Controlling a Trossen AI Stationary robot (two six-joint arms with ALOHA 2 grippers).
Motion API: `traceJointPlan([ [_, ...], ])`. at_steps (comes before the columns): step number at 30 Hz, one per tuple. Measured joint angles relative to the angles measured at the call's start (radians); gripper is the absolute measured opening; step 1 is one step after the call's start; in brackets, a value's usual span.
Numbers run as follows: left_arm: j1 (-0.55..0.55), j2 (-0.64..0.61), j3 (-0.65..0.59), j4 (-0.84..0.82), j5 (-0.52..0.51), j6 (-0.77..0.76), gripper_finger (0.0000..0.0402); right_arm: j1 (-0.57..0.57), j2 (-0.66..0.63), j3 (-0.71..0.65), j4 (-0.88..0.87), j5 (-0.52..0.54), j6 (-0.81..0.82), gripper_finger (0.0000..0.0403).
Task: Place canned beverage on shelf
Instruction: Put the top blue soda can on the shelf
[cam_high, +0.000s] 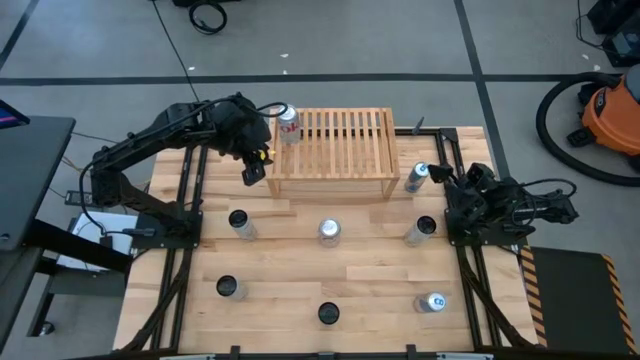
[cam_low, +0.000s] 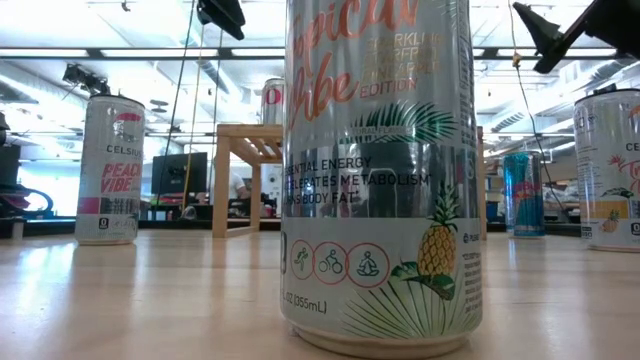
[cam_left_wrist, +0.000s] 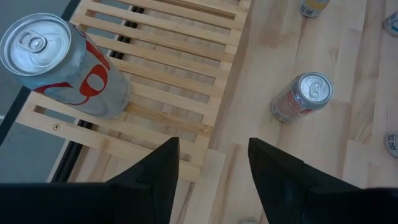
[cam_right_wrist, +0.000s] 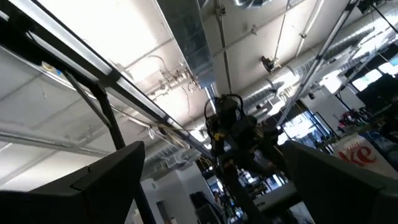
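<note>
The robot's right gripper needs to next grasp the can's body (cam_high: 415, 180) (cam_right_wrist: 367, 155) beside the shelf, picking the lone can between the shelf and the right gripper.
The light-wood shelf (cam_high: 335, 150) stands at the table's far middle. A silver and red can (cam_high: 289, 125) stands upright on its base on the slatted top, at the shelf's far left corner; it also shows in the left wrist view (cam_left_wrist: 62, 68) and the low view (cam_low: 272, 100). My left gripper (cam_high: 253, 170) hovers half open and empty just off the shelf's near left corner, fingers pointing down (cam_left_wrist: 211, 180). My right gripper (cam_high: 447, 180) waits open and empty at the table's right side, pointing left across the table toward the other arm.
Several cans stand on the table: three in a row near the shelf's front (cam_high: 241, 224) (cam_high: 329, 232) (cam_high: 421, 230), one right of the shelf (cam_high: 418, 177), three nearer the front edge (cam_high: 229, 288) (cam_high: 329, 313) (cam_high: 432, 302). One fills the low view (cam_low: 380, 170).
</note>
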Motion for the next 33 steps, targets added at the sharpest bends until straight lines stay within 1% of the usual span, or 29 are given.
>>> traceJointPlan([
  [5, 0.000, 0.000, 0.000, 0.000, 0.000, -0.002, 0.0192, 0.000, 0.000, 0.000, -0.046, -0.004, -0.014, 0.0393],
  [9, 0.000, 0.000, 0.000, 0.000, 0.000, -0.003, 0.0192, 0.000, 0.000, 0.040, -0.084, -0.049, -0.161, 0.0393],
  [11, 0.000, 0.000, 0.000, 0.000, 0.000, -0.003, 0.0192, 0.000, 0.000, 0.101, -0.173, -0.052, -0.217, 0.0393],
  [13, 0.000, 0.000, 0.000, 0.000, 0.000, -0.002, 0.0192, 0.000, 0.001, 0.180, -0.357, -0.034, -0.258, 0.0393],
  [16, 0.000, 0.000, 0.000, 0.000, 0.000, 0.003, 0.0192, 0.000, 0.026, 0.312, -0.670, 0.069, -0.299, 0.0393],
  [18, 0.000, 0.000, 0.000, 0.000, 0.000, 0.005, 0.0192, 0.000, 0.049, 0.380, -0.824, 0.163, -0.327, 0.0393],
  [19, 0.000, 0.000, 0.000, 0.000, 0.000, 0.005, 0.0192, 0.000, 0.061, 0.401, -0.873, 0.208, -0.332, 0.0393],
  [21, 0.000, 0.000, 0.000, 0.000, 0.000, 0.005, 0.0192, 0.000, 0.081, 0.428, -0.927, 0.281, -0.335, 0.0393],
  [25, 0.000, 0.000, 0.000, 0.000, 0.000, 0.015, 0.0192, 0.000, 0.113, 0.454, -0.998, 0.380, -0.333, 0.0393],
  [29, 0.000, 0.000, 0.000, 0.000, 0.000, 0.038, 0.0192, 0.000, 0.151, 0.468, -1.121, 0.474, -0.257, 0.0393],
  [33, 0.000, 0.000, 0.000, -0.001, 0.000, 0.039, 0.0192, 0.000, 0.198, 0.468, -1.203, 0.524, -0.198, 0.0393],
])
